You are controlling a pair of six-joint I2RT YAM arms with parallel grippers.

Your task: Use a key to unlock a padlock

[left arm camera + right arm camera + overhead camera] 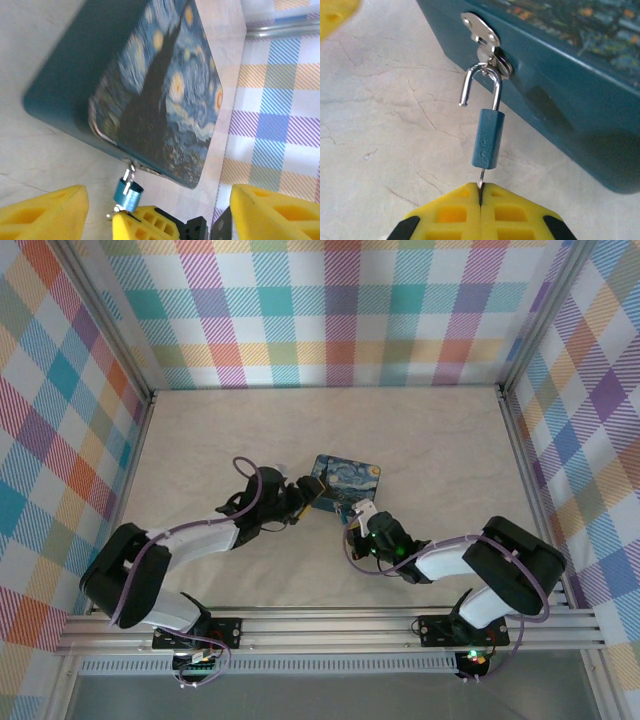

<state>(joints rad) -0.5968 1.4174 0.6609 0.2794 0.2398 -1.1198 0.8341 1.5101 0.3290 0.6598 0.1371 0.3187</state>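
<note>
The padlock's open shackle goes through the hasp while my right gripper holds only the key. I need to open it and grip the padlock's shackle from the side.
The small blue padlock [488,140] hangs from the silvery hasp [487,47] of the Starry Night tin [560,75]. One leg of its shackle [465,97] stands free of the body. The thin key [481,176] sticks out of the padlock's underside, and my right gripper [481,192] is shut on it. In the left wrist view the padlock [129,194] shows just below the tin's [155,90] corner. My left gripper [157,210] is open wide; its yellow fingers [47,215] stand on either side of the padlock and do not touch it. From above, my left gripper is at the tin's [347,478] left side, my right one at its near edge.
The tin lies in the middle of the pale marbled table [420,430]. Plaid walls [330,310] close the back and both sides. A metal rail [330,625] runs along the near edge by the arm bases.
</note>
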